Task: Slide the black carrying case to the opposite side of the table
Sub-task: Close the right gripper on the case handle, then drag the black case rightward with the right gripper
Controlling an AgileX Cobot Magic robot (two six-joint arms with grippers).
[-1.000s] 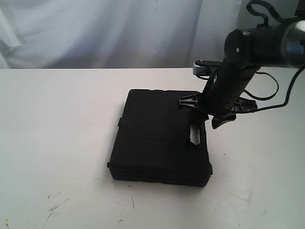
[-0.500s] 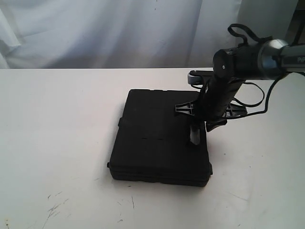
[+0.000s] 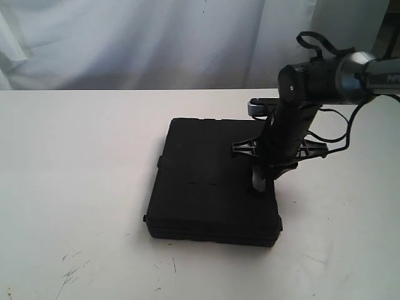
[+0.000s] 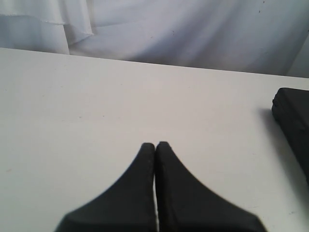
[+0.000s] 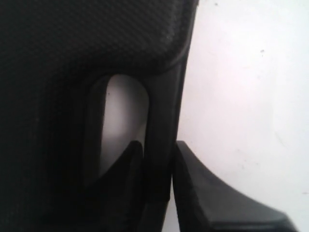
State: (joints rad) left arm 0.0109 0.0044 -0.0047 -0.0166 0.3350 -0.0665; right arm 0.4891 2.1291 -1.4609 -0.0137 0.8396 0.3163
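The robot's right gripper needs to release the black carrying case on the bare white table point(image 3: 315, 178) below the looping black cable.
The black carrying case point(image 3: 203, 187) lies flat on the white table point(image 3: 75, 162), right of the middle. My right gripper point(image 3: 265, 177) comes down onto the case's right edge. In the right wrist view this gripper point(image 5: 157, 146) is shut on the case's handle bar point(image 5: 161, 106), one finger inside the handle's cutout and the other outside it. My left gripper point(image 4: 155, 145) is shut with nothing in it, well above bare tabletop. From there only a corner of the case point(image 4: 292, 116) shows off to one side. The left gripper is out of the exterior view.
A white curtain point(image 3: 156, 44) hangs behind the table's far edge. Black scuff marks point(image 3: 72, 269) dot the front left of the tabletop. A black cable point(image 3: 340, 134) loops beside the right arm, above the table.
The right arm has swung in and come down over the handle. The case has shifted slightly to the right and toward the front edge.
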